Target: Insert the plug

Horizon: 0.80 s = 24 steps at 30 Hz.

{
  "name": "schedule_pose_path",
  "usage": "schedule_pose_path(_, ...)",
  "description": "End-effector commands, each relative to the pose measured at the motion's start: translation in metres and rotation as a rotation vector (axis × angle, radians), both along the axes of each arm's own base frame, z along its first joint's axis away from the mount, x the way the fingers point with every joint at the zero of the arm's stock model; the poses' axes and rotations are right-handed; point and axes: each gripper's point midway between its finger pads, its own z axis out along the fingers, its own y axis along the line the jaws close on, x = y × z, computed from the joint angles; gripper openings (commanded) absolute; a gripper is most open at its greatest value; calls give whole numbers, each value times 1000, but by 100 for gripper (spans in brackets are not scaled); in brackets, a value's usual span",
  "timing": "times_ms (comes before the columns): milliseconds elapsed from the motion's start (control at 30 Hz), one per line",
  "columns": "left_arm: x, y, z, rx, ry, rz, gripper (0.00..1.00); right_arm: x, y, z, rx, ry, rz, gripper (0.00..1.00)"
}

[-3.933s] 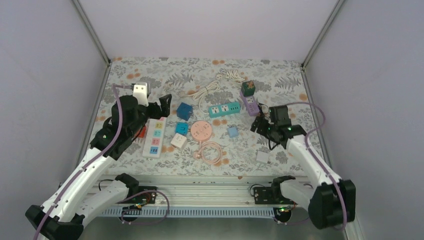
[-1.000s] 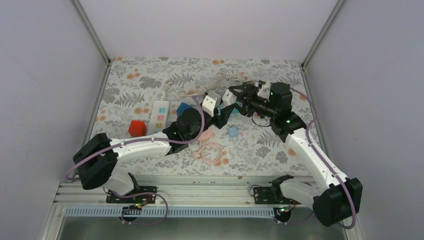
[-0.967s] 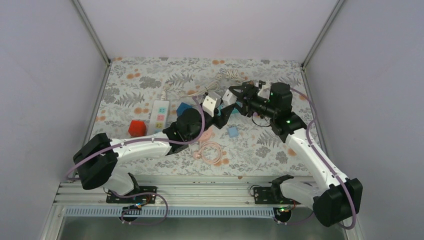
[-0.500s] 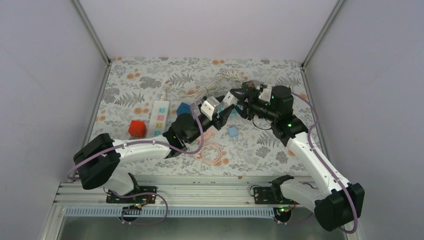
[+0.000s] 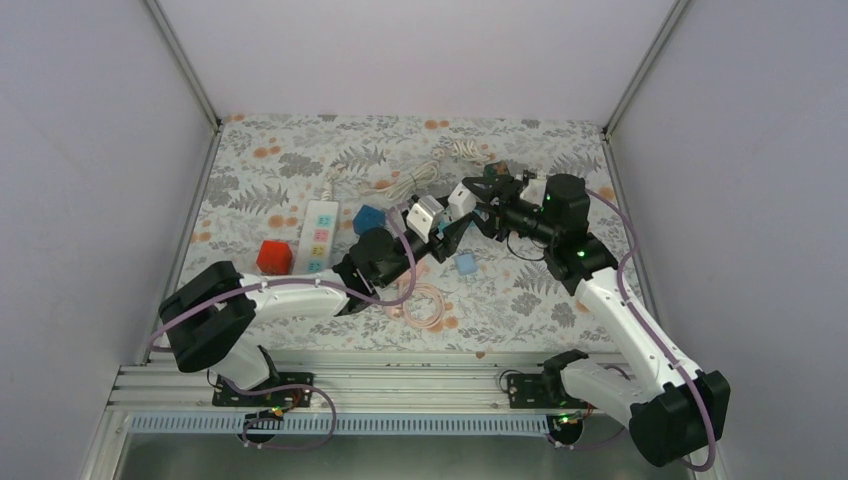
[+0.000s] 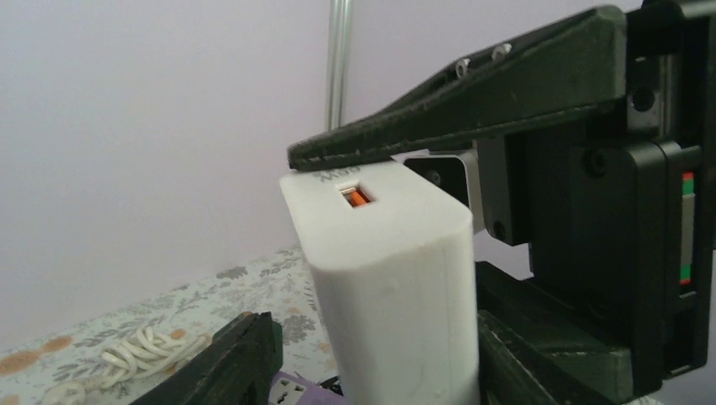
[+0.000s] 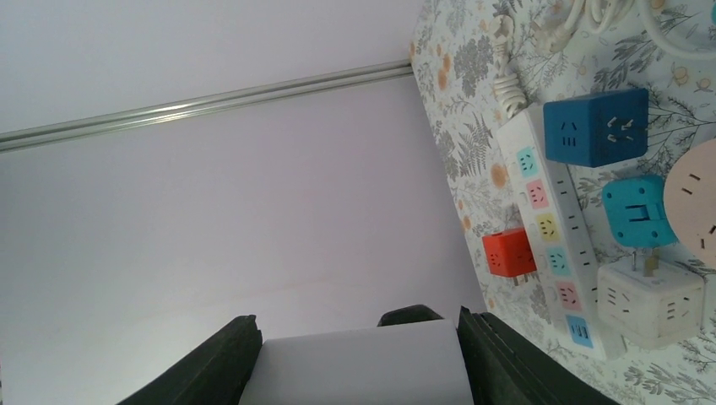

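The robot's right gripper has a finger over the port end of the white charger, so it should open and grip the charger's sides (image 6: 405,333) with the port toward its wrist.
Both arms meet in the air over the middle of the table. My left gripper (image 5: 428,222) is shut on a white socket cube (image 5: 424,212) with an orange USB port on its end (image 6: 384,278). The cube leans on the right finger, and a sliver of table shows beside the left fingertip (image 6: 249,359). My right gripper (image 5: 470,200) is shut on the same white cube, which fills the space between its fingers (image 7: 359,367). In the left wrist view the right gripper's upper finger (image 6: 473,105) lies just over the cube's end.
On the flowered table lie a white strip with coloured sockets (image 5: 318,232), a red cube (image 5: 272,256), a blue cube (image 5: 368,218), a pink cable (image 5: 425,303) and a white cable (image 5: 420,180). The right wrist view adds a cyan cube (image 7: 637,211) and a white cube (image 7: 650,304).
Both arms have come from the table's sides to the middle. Over the last second the left gripper has been closing on the cube in the right gripper.
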Motion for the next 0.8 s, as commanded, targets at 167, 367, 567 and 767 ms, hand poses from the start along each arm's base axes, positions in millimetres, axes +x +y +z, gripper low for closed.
schedule_pose_path(167, 5, 1, 10, -50, -9, 15, 38, -6, 4, 17, 52, -45, 34, 57)
schedule_pose_path(367, 13, 13, 14, 14, -53, 37, 31, -3, -4, 4, -171, -196, 38, 94)
schedule_pose_path(567, 12, 19, -3, 170, -53, -92, 30, 10, -21, 3, -682, -646, 163, 100)
schedule_pose_path(767, 9, 14, -25, 325, -50, -170, 30, -6, -11, 27, -801, -888, 338, 100)
